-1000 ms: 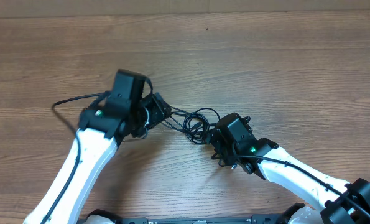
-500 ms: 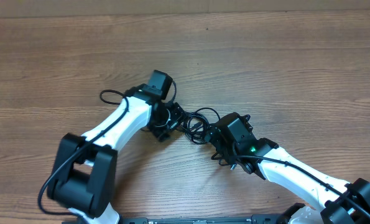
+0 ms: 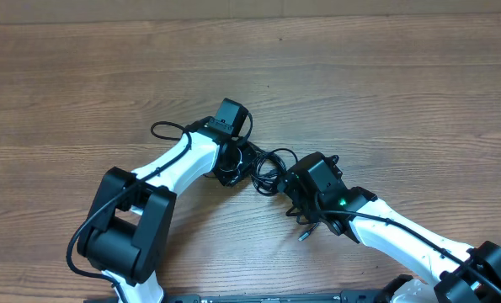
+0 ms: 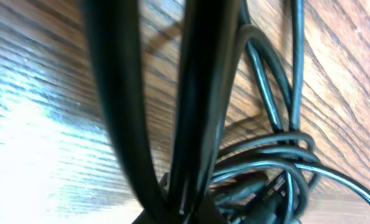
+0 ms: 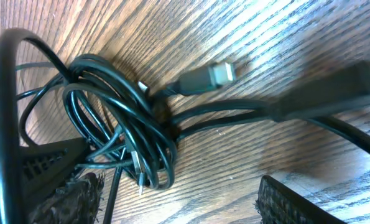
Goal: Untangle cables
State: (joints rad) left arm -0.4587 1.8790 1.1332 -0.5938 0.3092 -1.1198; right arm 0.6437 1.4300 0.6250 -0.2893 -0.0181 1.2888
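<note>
My left gripper will let go of the strands of cable high above the wooden table (image 3: 227,129), so that they drop back onto it and lie looser.
The cables (image 3: 271,167) lie knotted in one small black bundle on the wooden table between my two grippers. My left gripper (image 3: 243,160) is at the bundle's left edge. In the left wrist view dark strands (image 4: 197,93) run straight into its jaws (image 4: 185,214), which are shut on them, and the looped bundle (image 4: 278,162) lies just beyond. My right gripper (image 3: 285,183) is at the bundle's right edge and stands open (image 5: 185,199). The coils (image 5: 129,130) lie by its left finger (image 5: 66,186). A metal-tipped plug (image 5: 209,76) points right across the table.
The left arm's own thicker wire (image 3: 162,130) loops out behind its wrist. A small plug end (image 3: 303,236) pokes out under the right wrist. Bare wooden tabletop (image 3: 385,93) lies all around, and the far edge runs along the top of the overhead view.
The left arm has swung right to the bundle and its gripper has stayed shut on the strands. The right arm has stayed put with its jaws slightly wider. A plug end now shows under the right wrist.
</note>
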